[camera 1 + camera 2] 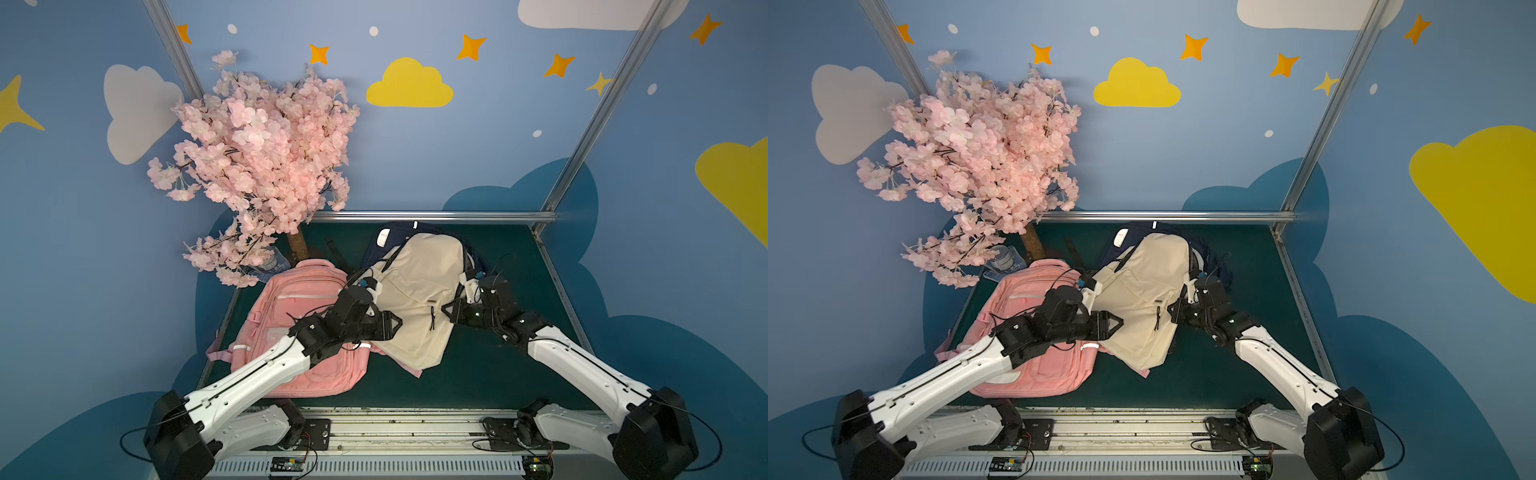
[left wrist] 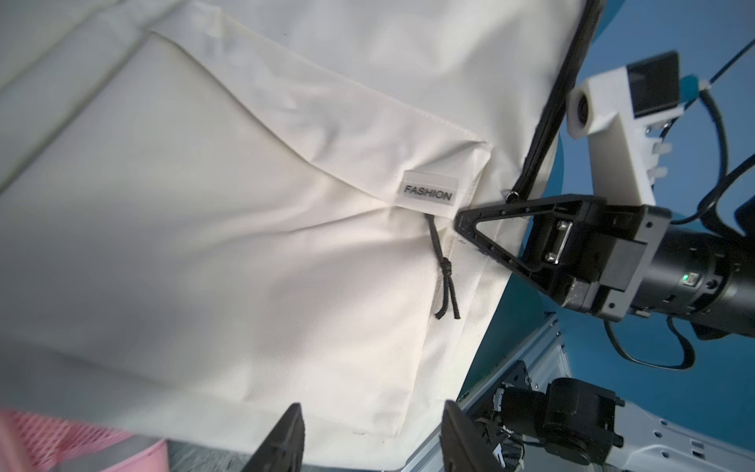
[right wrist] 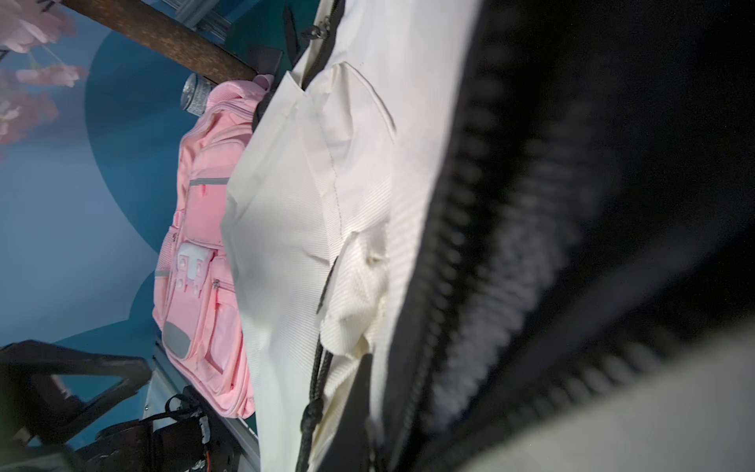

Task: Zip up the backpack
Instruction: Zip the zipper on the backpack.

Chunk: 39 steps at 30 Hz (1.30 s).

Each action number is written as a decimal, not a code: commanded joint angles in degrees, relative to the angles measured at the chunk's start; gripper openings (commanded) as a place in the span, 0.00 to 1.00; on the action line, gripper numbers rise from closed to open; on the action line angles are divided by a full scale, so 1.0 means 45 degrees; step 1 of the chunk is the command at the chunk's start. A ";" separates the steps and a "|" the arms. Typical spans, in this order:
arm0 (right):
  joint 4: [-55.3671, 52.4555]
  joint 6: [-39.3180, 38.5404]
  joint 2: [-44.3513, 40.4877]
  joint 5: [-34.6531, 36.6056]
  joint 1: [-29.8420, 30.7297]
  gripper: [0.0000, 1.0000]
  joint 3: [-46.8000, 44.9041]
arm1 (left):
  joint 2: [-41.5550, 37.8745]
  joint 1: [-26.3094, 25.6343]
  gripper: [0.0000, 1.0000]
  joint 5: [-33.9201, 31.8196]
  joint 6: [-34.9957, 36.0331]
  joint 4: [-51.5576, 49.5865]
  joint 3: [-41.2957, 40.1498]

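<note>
The upper part of the black pull cord [image 1: 432, 311] [image 2: 438, 245], just below the "FASHION" label on the cream backpack, should be gripped next by my left gripper.
A cream backpack [image 1: 419, 299] [image 1: 1142, 299] lies in the middle of the green table, its front pocket with a "FASHION" label [image 2: 427, 192] and a black pull cord [image 2: 159, 286] facing up. Its black main zipper [image 2: 543, 122] [image 3: 461, 245] runs down the right side, with a dark gap beside the teeth. My right gripper [image 1: 444, 309] [image 1: 1169, 309] [image 2: 459, 216] [image 3: 367, 408] is shut on the cream fabric at that edge, next to the pull cord. My left gripper [image 1: 399, 324] [image 1: 1121, 322] [image 2: 371, 412] stands open at the bag's lower left, with nothing between its fingers [image 2: 292, 421].
A pink backpack [image 1: 299, 332] [image 1: 1025, 332] lies to the left, partly under the cream one and my left arm. A navy backpack [image 1: 386, 239] sits beneath at the back. A pink blossom tree [image 1: 257, 166] and a bottle [image 1: 270, 262] stand at the back left. Metal rails [image 1: 432, 216] edge the table.
</note>
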 commanded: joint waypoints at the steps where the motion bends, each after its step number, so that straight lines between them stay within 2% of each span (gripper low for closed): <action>1: 0.0794 -0.0381 -0.0606 -0.0651 0.0285 0.00 0.0143 | 0.1097 -0.0390 0.56 0.0598 0.0973 0.1551 0.0773; 7: 0.0692 -0.0578 -0.0693 -0.0557 0.0727 0.00 0.0415 | 0.3282 -0.0808 0.56 0.1087 0.1388 0.2190 0.2148; 13: 0.0732 -0.0561 -0.0757 -0.0380 0.0899 0.00 0.0378 | 0.4413 -0.0654 0.46 0.0615 0.1208 0.2100 0.2526; 34: 0.0540 -0.0767 -0.0708 -0.0004 0.0977 0.00 0.0391 | 0.5082 -0.0168 0.04 0.0818 0.1330 0.1906 0.2331; 39: 0.0240 -0.0973 -0.0921 0.0858 0.0978 0.00 0.0327 | 0.4820 0.0002 0.03 0.0625 0.1336 0.1783 0.2130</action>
